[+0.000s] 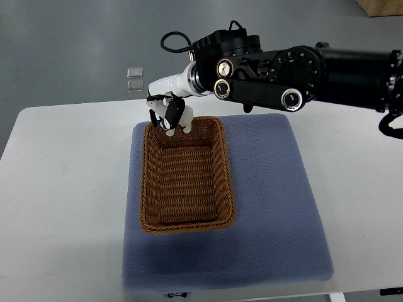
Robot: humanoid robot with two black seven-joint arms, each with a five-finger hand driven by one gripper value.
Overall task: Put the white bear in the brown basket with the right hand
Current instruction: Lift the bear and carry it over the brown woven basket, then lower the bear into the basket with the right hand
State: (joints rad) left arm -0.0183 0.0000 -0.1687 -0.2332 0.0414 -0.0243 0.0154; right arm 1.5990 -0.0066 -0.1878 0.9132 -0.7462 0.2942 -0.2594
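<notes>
Next, I release the white bear from my right gripper on the bottom of the brown basket, between its middle and far rim (189, 162). The bear now hangs above the far rim.
My right hand (169, 115) reaches in from the right edge and hangs over the far left corner of the brown wicker basket (151, 220). Its fingers are curled around a small white bear (172, 121), whose white limbs poke down just above the basket's far rim. Most of the bear is hidden by the fingers. Nothing else shows inside the basket. The left arm is out of view.
The basket stands on a blue-grey mat (271, 207) that covers the middle of a white table (63, 207). Two small clear squares (134, 78) lie on the grey floor beyond the table's far edge.
</notes>
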